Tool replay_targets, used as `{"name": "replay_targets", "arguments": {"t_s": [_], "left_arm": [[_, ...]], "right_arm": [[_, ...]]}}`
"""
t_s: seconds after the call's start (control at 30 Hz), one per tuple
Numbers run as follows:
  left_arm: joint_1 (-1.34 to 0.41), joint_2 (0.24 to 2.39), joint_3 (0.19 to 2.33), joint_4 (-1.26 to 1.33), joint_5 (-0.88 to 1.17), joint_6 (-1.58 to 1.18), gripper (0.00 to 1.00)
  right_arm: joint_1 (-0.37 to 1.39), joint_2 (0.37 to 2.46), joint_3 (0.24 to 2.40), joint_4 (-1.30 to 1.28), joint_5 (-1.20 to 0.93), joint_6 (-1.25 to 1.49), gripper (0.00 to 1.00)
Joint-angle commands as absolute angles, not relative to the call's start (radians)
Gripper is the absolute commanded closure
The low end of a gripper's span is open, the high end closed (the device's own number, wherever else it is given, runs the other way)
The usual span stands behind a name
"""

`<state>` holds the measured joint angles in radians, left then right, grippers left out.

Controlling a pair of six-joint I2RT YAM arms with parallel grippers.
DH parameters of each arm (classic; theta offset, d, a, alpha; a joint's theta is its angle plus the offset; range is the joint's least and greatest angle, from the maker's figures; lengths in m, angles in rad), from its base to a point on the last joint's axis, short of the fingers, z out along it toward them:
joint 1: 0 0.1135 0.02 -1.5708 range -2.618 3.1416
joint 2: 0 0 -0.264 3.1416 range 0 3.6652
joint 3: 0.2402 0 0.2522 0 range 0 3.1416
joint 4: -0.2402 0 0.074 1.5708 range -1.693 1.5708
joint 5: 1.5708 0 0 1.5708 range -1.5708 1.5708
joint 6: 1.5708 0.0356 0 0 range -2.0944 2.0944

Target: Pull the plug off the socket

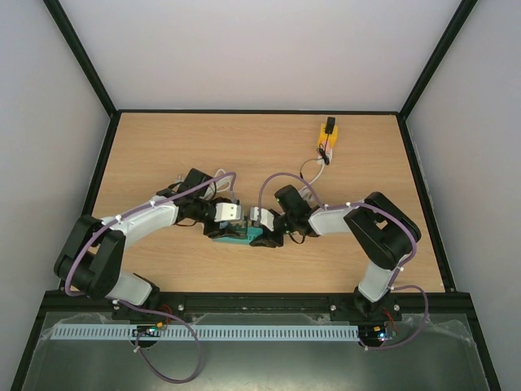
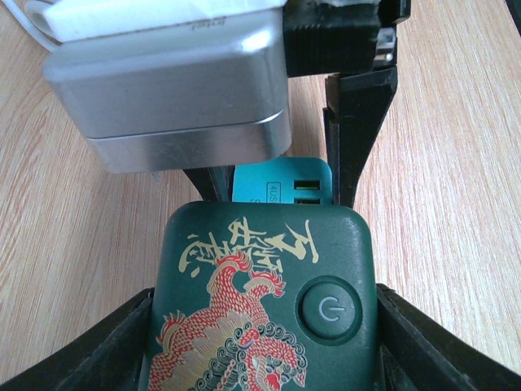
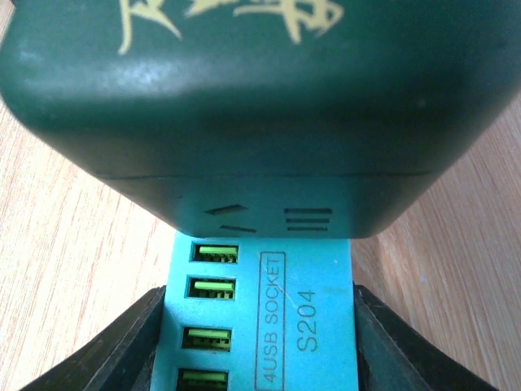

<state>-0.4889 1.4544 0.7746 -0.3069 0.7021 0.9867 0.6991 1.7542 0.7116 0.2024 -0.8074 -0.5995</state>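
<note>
Next, my left gripper sets down and releases the green block on the wood (image 1: 143, 142), close to the back corner that is farthest from the yellow block.
A dark green socket block (image 2: 260, 301) with a dragon print and a power button sits between my left gripper's (image 2: 260, 334) fingers, which are shut on its sides. A teal power strip (image 3: 269, 326) marked "4USB SOCKET S204" is held between my right gripper's (image 3: 260, 342) fingers. The green block (image 3: 244, 106) sits on top of its middle, and no gap shows between them. In the top view both grippers face each other at mid-table, the left gripper (image 1: 225, 231) on the green block (image 1: 232, 238) and the right gripper (image 1: 266, 235) on the teal power strip (image 1: 257, 236).
A yellow block (image 1: 328, 137) with a black part on top stands at the back right, and a white cable (image 1: 312, 169) runs from it toward the right arm. The right arm's silver camera housing (image 2: 171, 98) hangs close above the teal power strip. Black frame rails edge the table.
</note>
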Motion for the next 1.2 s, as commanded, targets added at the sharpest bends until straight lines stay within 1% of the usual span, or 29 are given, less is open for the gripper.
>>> {"name": "replay_targets", "arguments": {"t_s": [0.0,0.27,0.47,0.7,0.93,1.17], "left_arm": [[-0.495,1.428,0.8,-0.335,0.842,0.969,0.65],[-0.474,1.412,0.852,-0.429,0.845,1.002,0.67],[-0.418,1.382,0.863,-0.472,0.875,1.001,0.67],[-0.337,1.361,0.934,-0.513,0.907,0.907,0.67],[-0.172,1.41,1.04,-0.511,0.923,0.781,0.65],[-0.008,1.493,1.156,-0.419,0.938,0.601,0.61]], "right_arm": [[0.684,1.788,0.703,0.13,-0.722,-0.608,0.98],[0.684,1.782,0.695,0.141,-0.716,-0.603,0.98],[0.681,1.779,0.697,0.138,-0.711,-0.598,0.98],[0.681,1.754,0.69,0.115,-0.69,-0.61,0.98],[0.679,1.745,0.676,0.157,-0.664,-0.582,0.98],[0.678,1.763,0.687,0.158,-0.652,-0.57,0.97]]}}
